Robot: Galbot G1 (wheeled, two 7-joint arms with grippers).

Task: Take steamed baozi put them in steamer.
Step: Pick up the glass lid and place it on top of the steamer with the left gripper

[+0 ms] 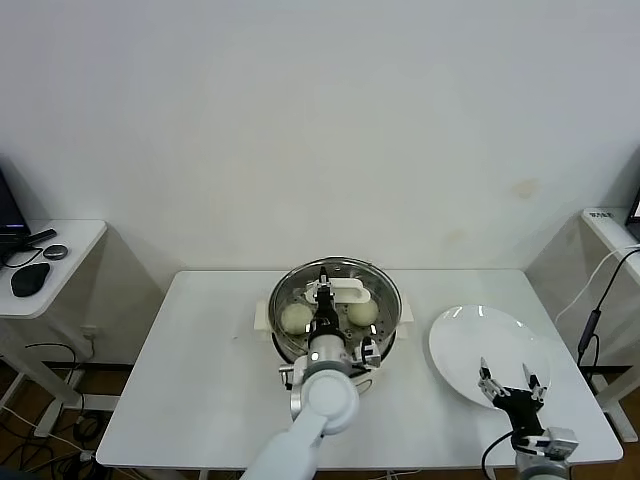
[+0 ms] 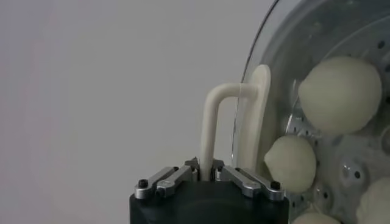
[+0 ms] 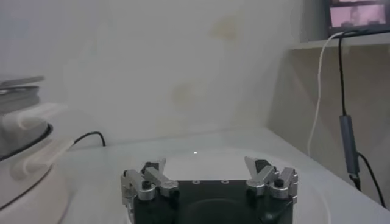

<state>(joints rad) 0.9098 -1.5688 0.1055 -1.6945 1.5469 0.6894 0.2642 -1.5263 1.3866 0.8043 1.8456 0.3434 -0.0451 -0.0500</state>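
Note:
I should let go of the glass lid with my left gripper on top of the steamer [image 1: 334, 307], so that it covers the baozi on the perforated tray.
The steamer [image 1: 285, 345] stands mid-table on its white base, with the round glass lid [image 1: 385, 290] over it. My left gripper [image 1: 325, 300] is shut on the lid's white handle [image 1: 345, 291]; in the left wrist view the fingers [image 2: 226, 173] clamp the handle [image 2: 210, 122]. Several cream-white baozi lie on the perforated tray under the glass [image 2: 262, 36], two of them plain in the head view [image 1: 296, 318] [image 1: 362, 312] and more in the left wrist view [image 2: 340, 91] [image 2: 291, 163]. My right gripper [image 1: 510, 385] [image 3: 210, 173] is open and empty above the white plate.
The flat white plate [image 1: 480, 340] [image 3: 201, 159] lies to the right of the steamer and holds nothing. The steamer's white side [image 3: 24, 164] shows in the right wrist view. A cable [image 1: 590, 320] hangs off the table's right edge. Side tables stand on both sides.

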